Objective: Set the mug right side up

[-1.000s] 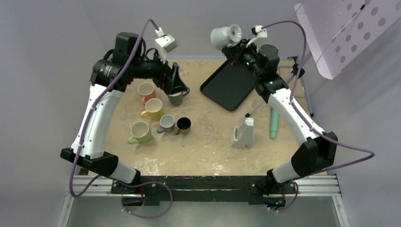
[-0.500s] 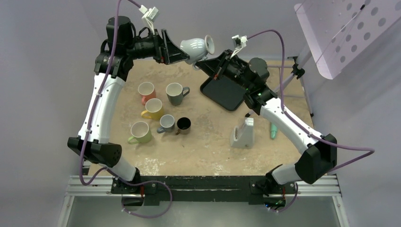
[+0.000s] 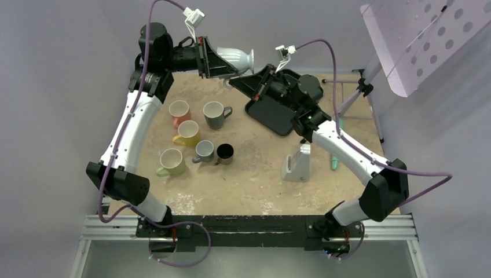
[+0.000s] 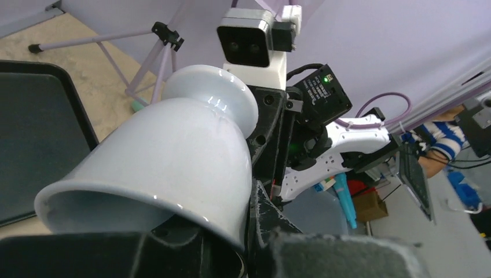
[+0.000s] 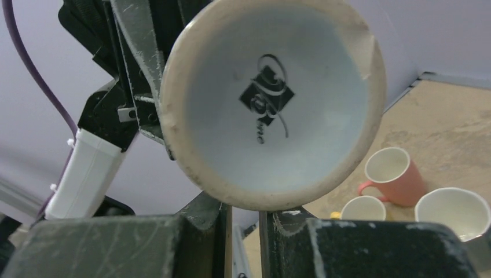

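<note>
Next, my left gripper sets the white footed mug down and releases it on the bare table [image 3: 164, 140], next to the handle of the yellow mug.
A white footed mug [image 3: 234, 57] hangs on its side high above the table's far edge, held between both arms. Its mouth faces my left gripper [image 3: 215, 61], which is shut on the rim, one finger inside and one against the outer wall. In the left wrist view the mug [image 4: 173, 150] fills the left and middle part of the frame, with the tray and right arm also in view. My right gripper [image 3: 243, 81] comes in from the foot side, jaws nearly together under the mug. The right wrist view shows the mug's foot [image 5: 266, 98], with a printed logo, just above the right gripper [image 5: 243, 211]. The handle shows between the two grippers.
On the left of the table stand pink [image 3: 179, 110], grey [image 3: 215, 114], yellow [image 3: 188, 133], green [image 3: 171, 162], small grey [image 3: 204, 150] and black [image 3: 224, 152] mugs. A black tray [image 3: 278, 110] lies at the back, a grey stand [image 3: 298, 162] and a teal tool [image 3: 336, 159] to the right.
The left arm, already high above the table, moved back to the white mug and shut on its rim. The right arm carried the white mug left.
</note>
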Motion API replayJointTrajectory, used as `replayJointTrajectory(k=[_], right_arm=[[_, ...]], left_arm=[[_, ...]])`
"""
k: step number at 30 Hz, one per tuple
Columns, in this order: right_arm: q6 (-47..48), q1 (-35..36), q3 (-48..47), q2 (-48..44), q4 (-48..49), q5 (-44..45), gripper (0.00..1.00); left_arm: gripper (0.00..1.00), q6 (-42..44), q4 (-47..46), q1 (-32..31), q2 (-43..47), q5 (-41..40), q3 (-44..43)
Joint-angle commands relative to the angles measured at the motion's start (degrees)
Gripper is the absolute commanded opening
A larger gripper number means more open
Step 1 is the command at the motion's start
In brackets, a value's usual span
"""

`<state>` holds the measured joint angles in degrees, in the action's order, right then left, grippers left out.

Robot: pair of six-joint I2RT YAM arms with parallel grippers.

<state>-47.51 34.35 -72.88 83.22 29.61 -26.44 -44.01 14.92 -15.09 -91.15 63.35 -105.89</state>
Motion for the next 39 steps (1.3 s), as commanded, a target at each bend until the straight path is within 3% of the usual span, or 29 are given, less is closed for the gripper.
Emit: replayJointTrajectory(k=[1, 2, 3, 5, 6, 9, 11, 15, 18, 25, 30, 39], right_arm=[[0.62, 1.42, -2.56, 0.44, 2.45, -0.51, 0.0], [1.47, 1.39, -2.86, 0.46, -0.12, 0.59, 0.0], [3.0, 1.35, -3.57, 0.6, -2.83, 1.75, 0.07], [6.47, 1.36, -5.46, 1.15, -9.12, 3.05, 0.35], [8.0, 1.4, -6.59, 1.46, -11.62, 3.47, 0.43], [11.45, 1.38, -8.0, 2.22, -17.58, 4.55, 0.7], [13.43, 1.36, -8.63, 2.63, -20.57, 5.29, 0.78], [16.49, 1.34, -9.67, 2.74, -25.26, 7.47, 0.83], [18.64, 1.37, -10.6, 2.65, -27.79, 8.57, 0.83], [23.66, 1.37, -12.94, 3.09, -35.1, 12.88, 0.83], [24.96, 1.42, -12.98, 2.61, -35.98, 14.14, 0.83], [26.5, 1.4, -10.78, -0.43, -36.98, 17.13, 0.83]], left_arm=[[0.0, 2.05, 1.83, -0.09, 2.29, 0.63, -2.15], [0.0, 6.55, 6.43, 0.03, 2.5, -1.06, -2.68], [0.0, 11.89, 12.6, 0.18, 2.76, -3.49, -3.31], [0.0, 24.26, 24.29, 0.32, 3.35, -10.96, -5.33], [0.0, 29.65, 29.08, 0.33, 3.96, -15.73, -6.06], [0.0, 42.18, 36.49, 0.5, 6.23, -32.23, -6.11], [0.0, 50.32, 39.86, 0.63, 7.19, -42.32, -6.09], [0.0, 62.05, 46.73, 1.83, 7.06, -58.54, -4.8], [0.0, 68.71, 54.27, 5.42, 4.99, -65.25, -2.57], [0.0, 72.79, 55.4, 19.16, 0.39, -64.59, 9.23], [0.0, 74.48, 46.02, 19.96, -1.28, -64.36, 22.23], [0.0, 70.05, 36.71, 20.79, -9.61, -60.78, 26.57]])
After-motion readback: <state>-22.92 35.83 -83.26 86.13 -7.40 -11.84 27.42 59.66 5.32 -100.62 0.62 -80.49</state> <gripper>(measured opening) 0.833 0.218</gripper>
